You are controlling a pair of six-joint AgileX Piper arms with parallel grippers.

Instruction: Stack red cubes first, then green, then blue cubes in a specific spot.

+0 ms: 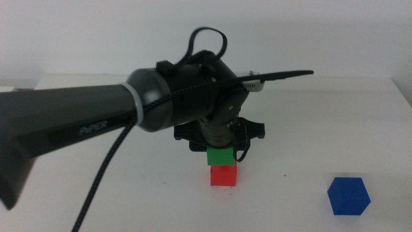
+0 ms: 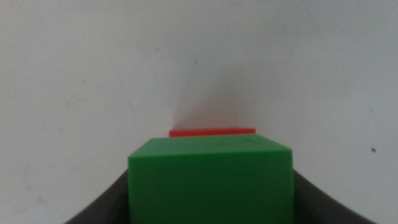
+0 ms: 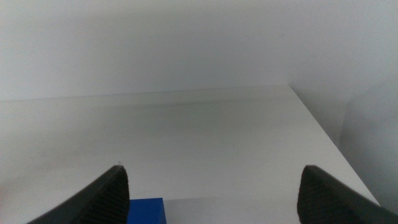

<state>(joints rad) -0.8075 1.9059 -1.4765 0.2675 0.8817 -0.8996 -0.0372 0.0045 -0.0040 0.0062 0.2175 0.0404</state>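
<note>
My left gripper will set the green cube down squarely on top of the red cube (image 1: 220, 167) and let it go.
The red cube (image 1: 223, 175) sits on the white table near the middle. The green cube (image 1: 220, 156) hangs just above it, held between the jaws of my left gripper (image 1: 220, 149), which reaches in from the left. In the left wrist view the green cube (image 2: 210, 180) fills the space between the jaws, with a strip of the red cube (image 2: 212, 132) showing beyond it. The blue cube (image 1: 348, 195) lies on the table at the front right. My right gripper (image 3: 211, 199) is open and out of the middle view; its wrist view shows the blue cube (image 3: 145, 210) by one jaw.
The white table (image 1: 322, 129) ends at a far edge against a pale wall. The left arm's thick grey body and cable (image 1: 96, 119) cross the left half of the middle view.
</note>
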